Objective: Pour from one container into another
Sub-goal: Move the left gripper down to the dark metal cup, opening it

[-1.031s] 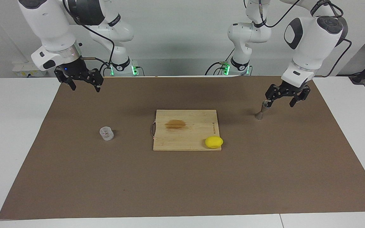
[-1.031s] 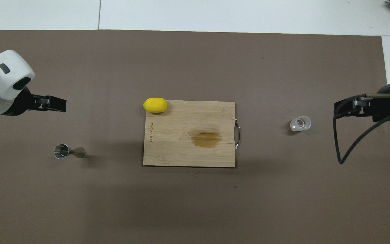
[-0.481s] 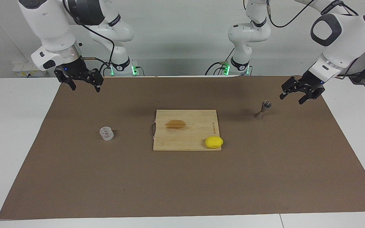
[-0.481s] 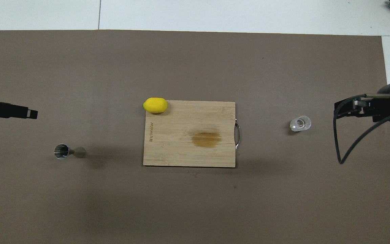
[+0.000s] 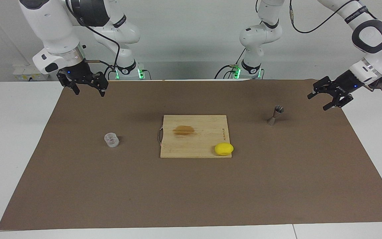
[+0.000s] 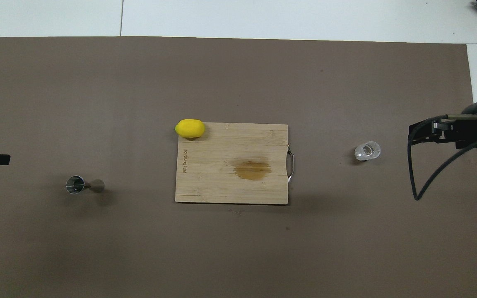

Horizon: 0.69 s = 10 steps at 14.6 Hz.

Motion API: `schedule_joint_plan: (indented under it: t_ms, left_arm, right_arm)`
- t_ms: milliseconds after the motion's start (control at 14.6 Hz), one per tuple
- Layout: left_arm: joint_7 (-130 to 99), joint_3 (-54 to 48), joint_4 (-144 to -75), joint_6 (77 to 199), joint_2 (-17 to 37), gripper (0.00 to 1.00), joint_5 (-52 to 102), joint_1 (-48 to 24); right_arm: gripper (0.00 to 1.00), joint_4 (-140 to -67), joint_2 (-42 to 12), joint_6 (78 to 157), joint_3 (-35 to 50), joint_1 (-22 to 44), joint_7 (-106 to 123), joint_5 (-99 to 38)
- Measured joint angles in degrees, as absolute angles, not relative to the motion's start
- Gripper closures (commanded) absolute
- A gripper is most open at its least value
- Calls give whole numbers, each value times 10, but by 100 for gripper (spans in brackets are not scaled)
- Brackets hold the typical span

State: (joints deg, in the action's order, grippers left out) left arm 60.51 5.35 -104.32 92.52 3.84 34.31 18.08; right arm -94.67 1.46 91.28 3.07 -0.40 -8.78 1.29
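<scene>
The small metal hourglass jigger is next for my left gripper, which should go to it and close around the jigger's upper half [image 6: 78,185], just below its open top.
The clear ridged glass cup [image 5: 111,139] stands on the brown mat toward the right arm's end; it also shows in the overhead view [image 6: 367,150]. The small metal hourglass jigger [image 5: 275,115] stands upright toward the left arm's end, seen from above in the overhead view [image 6: 82,185]. My left gripper [image 5: 318,101] is open and empty, raised over the mat's edge at its own end, well apart from the jigger; only its tips show in the overhead view [image 6: 2,151]. My right gripper [image 5: 90,93] is open and empty, waiting raised over the mat near its base, apart from the cup.
A wooden cutting board [image 5: 194,142] with a brown stain lies mid-mat between cup and jigger. A yellow lemon [image 5: 223,149] sits on the board's corner farthest from the robots, toward the left arm's end. White table [image 5: 15,132] surrounds the mat.
My left gripper has drawn away from the bare mat it stood over a second ago, out to the mat's edge. The jigger stays standing. The right arm has not moved.
</scene>
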Motion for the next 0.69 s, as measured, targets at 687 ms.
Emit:
schedule_joint_plan:
  t_ms: [687]
  left_arm:
    - [1072, 53, -1087, 791, 168, 0, 478, 295]
  right_arm:
    - [0, -947, 15, 913, 31, -4, -88, 13]
